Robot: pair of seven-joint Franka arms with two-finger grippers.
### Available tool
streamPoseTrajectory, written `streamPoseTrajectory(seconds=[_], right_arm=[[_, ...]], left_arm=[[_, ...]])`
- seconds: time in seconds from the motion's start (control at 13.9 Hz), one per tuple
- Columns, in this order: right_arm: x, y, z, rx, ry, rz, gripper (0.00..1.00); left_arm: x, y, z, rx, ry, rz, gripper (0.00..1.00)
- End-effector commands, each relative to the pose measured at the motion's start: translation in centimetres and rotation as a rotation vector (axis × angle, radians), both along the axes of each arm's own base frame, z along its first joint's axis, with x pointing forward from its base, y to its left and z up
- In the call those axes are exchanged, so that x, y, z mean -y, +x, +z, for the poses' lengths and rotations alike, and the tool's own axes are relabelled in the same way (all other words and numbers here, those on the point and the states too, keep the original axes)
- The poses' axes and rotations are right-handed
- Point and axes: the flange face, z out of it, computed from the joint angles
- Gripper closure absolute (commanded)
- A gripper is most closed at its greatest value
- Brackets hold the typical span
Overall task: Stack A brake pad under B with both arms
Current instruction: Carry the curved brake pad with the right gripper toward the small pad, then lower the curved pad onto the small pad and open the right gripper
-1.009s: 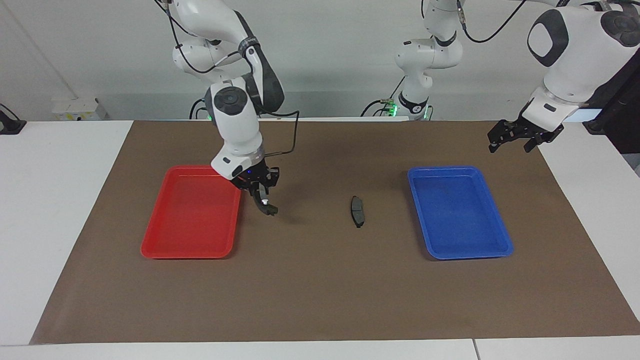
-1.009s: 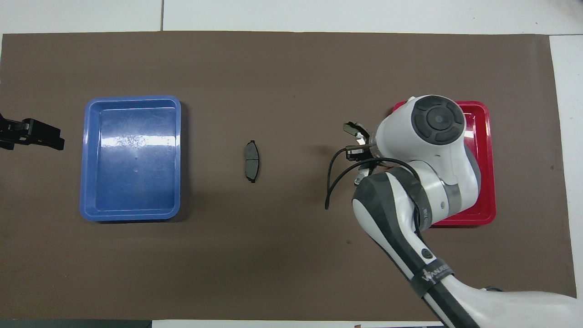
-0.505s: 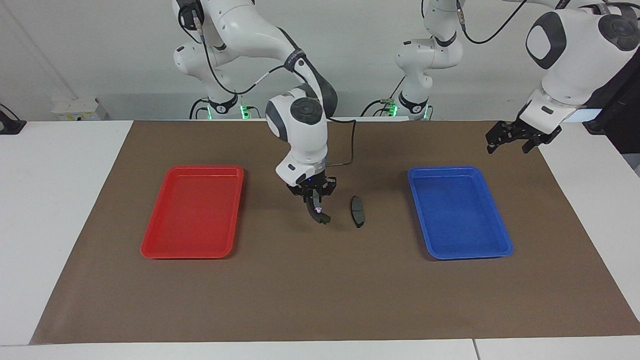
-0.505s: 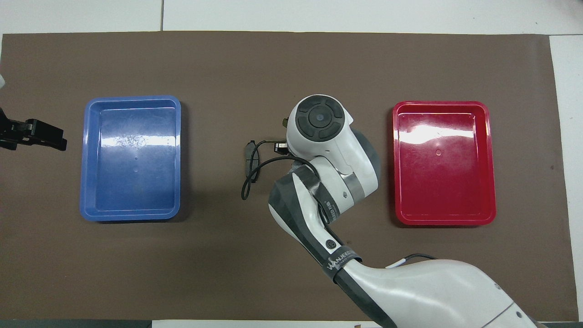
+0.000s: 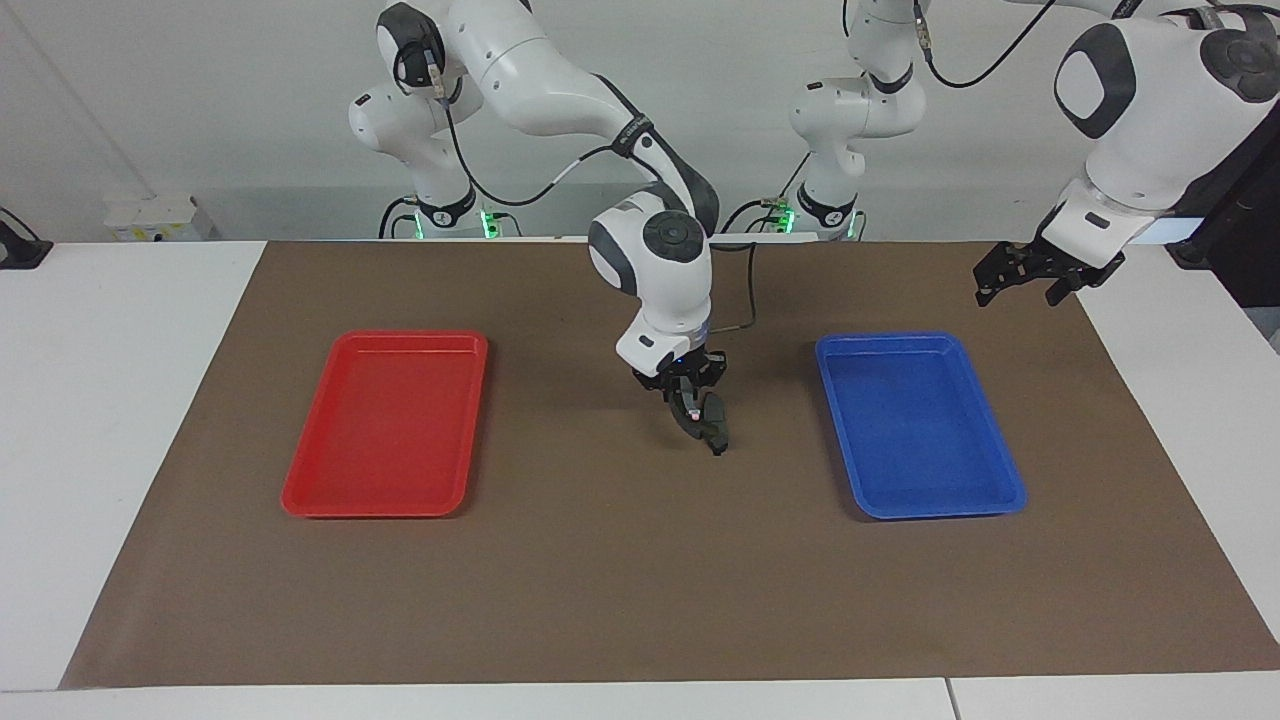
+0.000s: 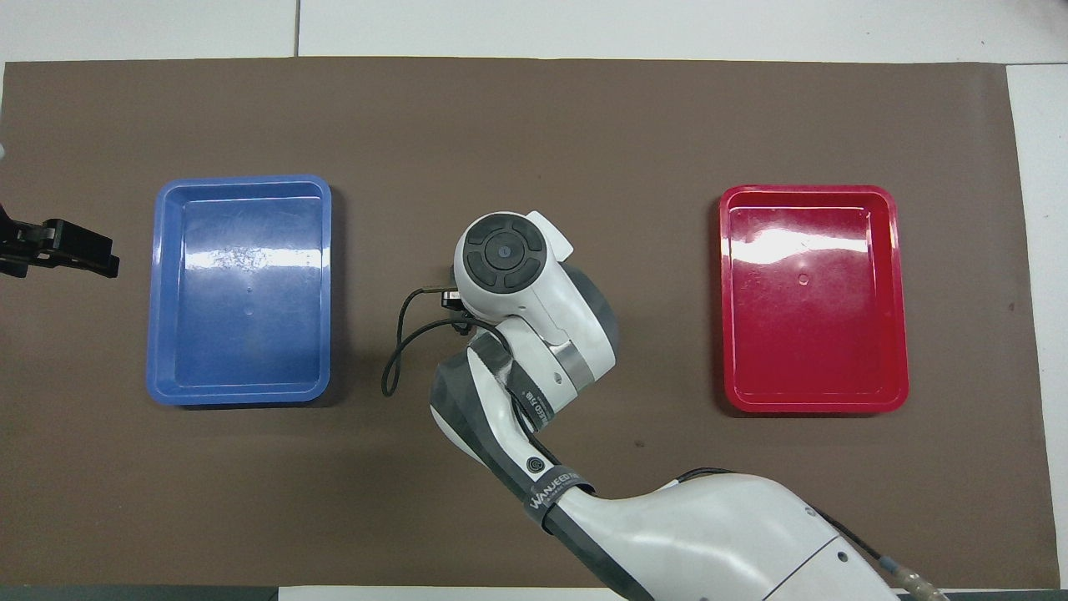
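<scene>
I should let go of the dark curved piece B with my right gripper on top of brake pad A, nearer the blue tray [image 6: 470, 301].
The small dark-grey brake pad A [image 5: 719, 444] lies on the brown mat midway between the two trays, and much of it shows past the gripper and B. My right gripper [image 5: 690, 404] hangs just over it, shut on the dark curved piece B [image 5: 692, 422], which has a small pale spot and points down at the pad. I cannot tell whether B touches A. In the overhead view the right arm's wrist [image 6: 504, 259] hides both pieces. My left gripper [image 5: 1022, 285] waits open and empty in the air over the mat's edge beside the blue tray; it also shows in the overhead view [image 6: 62, 249].
A red tray [image 5: 385, 500] lies toward the right arm's end and a blue tray [image 5: 935, 505] toward the left arm's end; nothing lies in either. A black cable [image 6: 396, 355] loops from the right wrist.
My right gripper has carried B from beside the red tray across the mat to over pad A. The left arm has barely moved.
</scene>
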Motion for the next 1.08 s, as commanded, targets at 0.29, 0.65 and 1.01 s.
streamPoseTrajectory(seconds=[0.29,0.65,1.01], right_arm=[[-2.0,0.1,-2.1,0.031,0.025,-0.017,1.00],[-3.2,-0.4,-3.6,0.045,0.032,-0.021,1.00],[-3.0,0.2,-3.2,0.083,0.047,-0.022,1.00]], left_arm=[[-0.3,-0.1,0.1,-0.006,0.009,-0.002,0.00],[-0.3,-0.1,0.1,-0.006,0.009,-0.002,0.00],[-0.3,-0.1,0.1,-0.006,0.009,-0.002,0.00]])
